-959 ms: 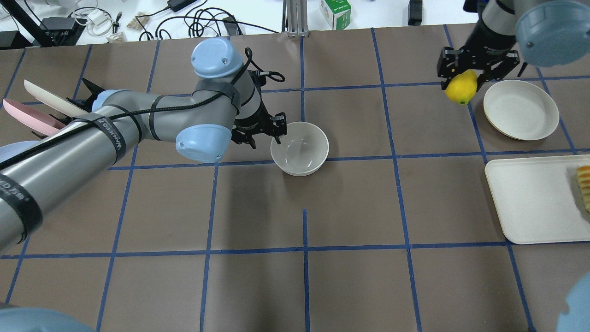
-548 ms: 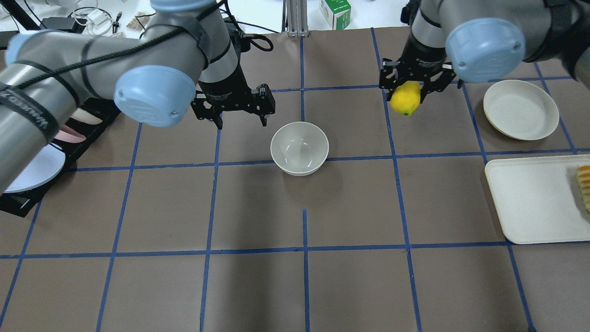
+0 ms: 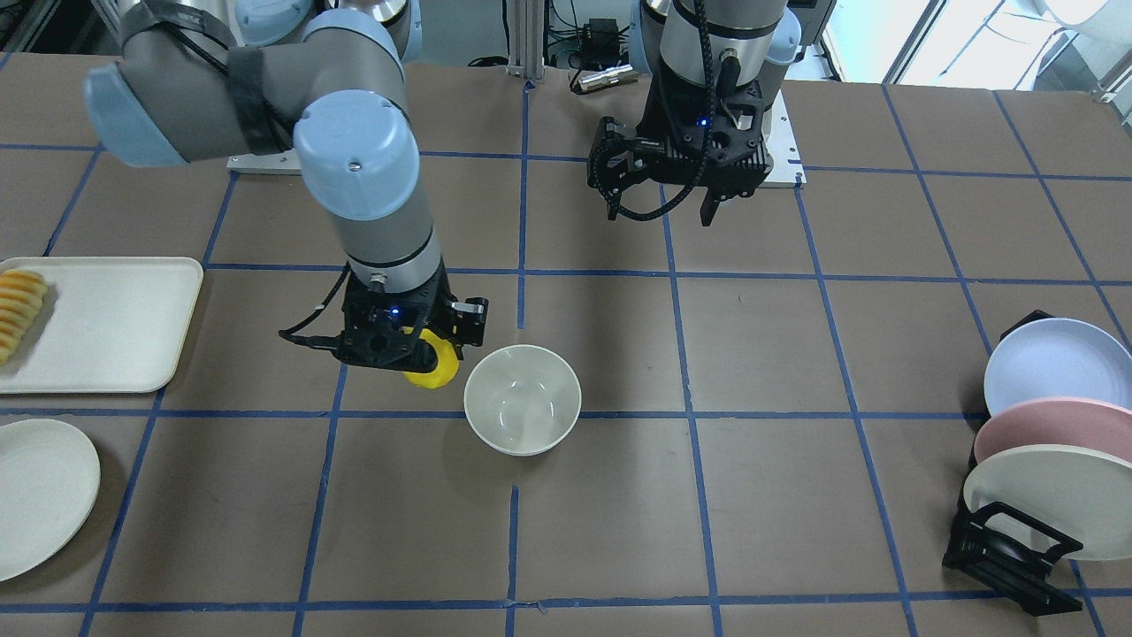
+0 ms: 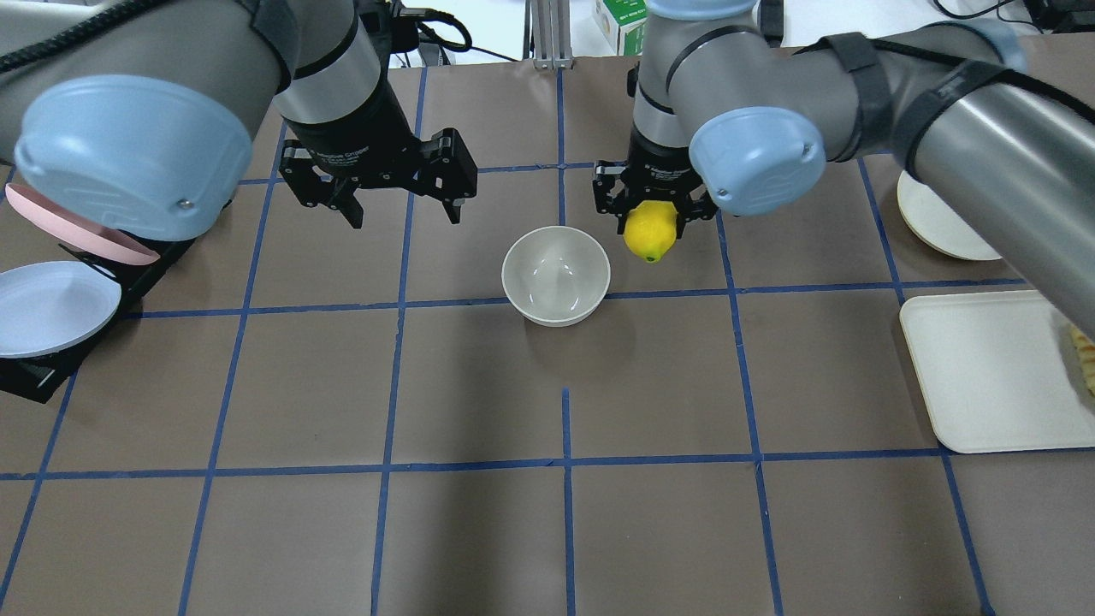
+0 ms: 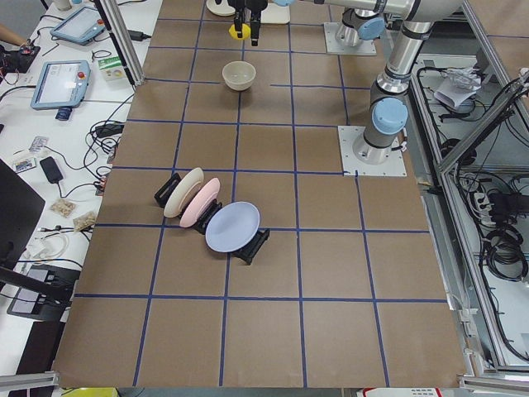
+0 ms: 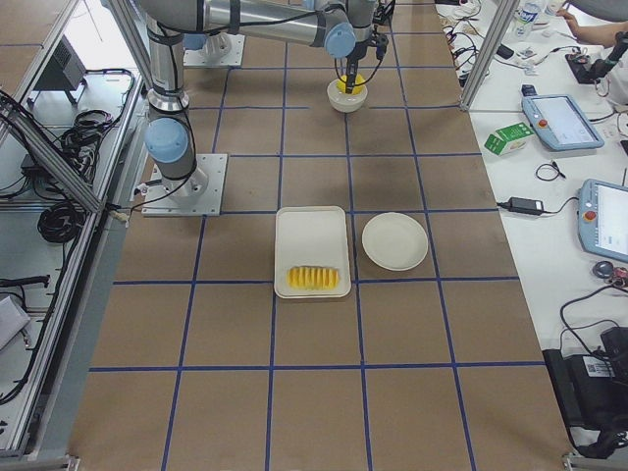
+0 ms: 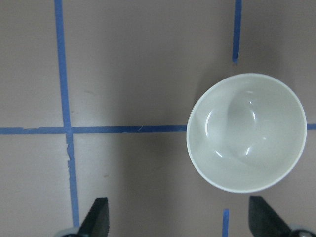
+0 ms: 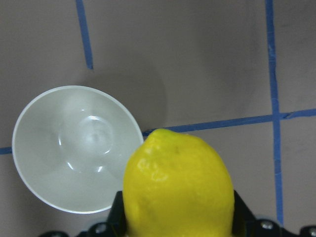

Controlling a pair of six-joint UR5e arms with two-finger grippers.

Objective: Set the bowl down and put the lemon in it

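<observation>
The robot's right gripper should release the yellow lemon on the inner bottom of the empty cream-white bowl (image 3: 524, 405) (image 8: 87, 137). The lemon is now held just beside the bowl's rim.
The cream-white bowl (image 4: 556, 275) stands upright and empty at the table's middle; it also shows in the front view (image 3: 522, 400) and both wrist views (image 7: 247, 132) (image 8: 76, 148). My right gripper (image 4: 652, 224) is shut on the yellow lemon (image 4: 650, 233) and holds it above the table just beside the bowl's right rim, not over it. In the right wrist view the lemon (image 8: 177, 185) fills the lower middle. My left gripper (image 4: 404, 218) is open and empty, raised behind and to the left of the bowl.
A flat cream plate (image 4: 937, 227) and a rectangular cream tray (image 4: 984, 368) with one ridged piece of bread (image 3: 18, 310) lie at the robot's right. A black rack (image 3: 1008, 548) holding three plates stands at the robot's left. My right arm reaches across above the plate.
My right gripper has carried the lemon leftward from near the plate to beside the bowl. My left gripper has drawn back from the bowl's rim, open, up and to the left.
</observation>
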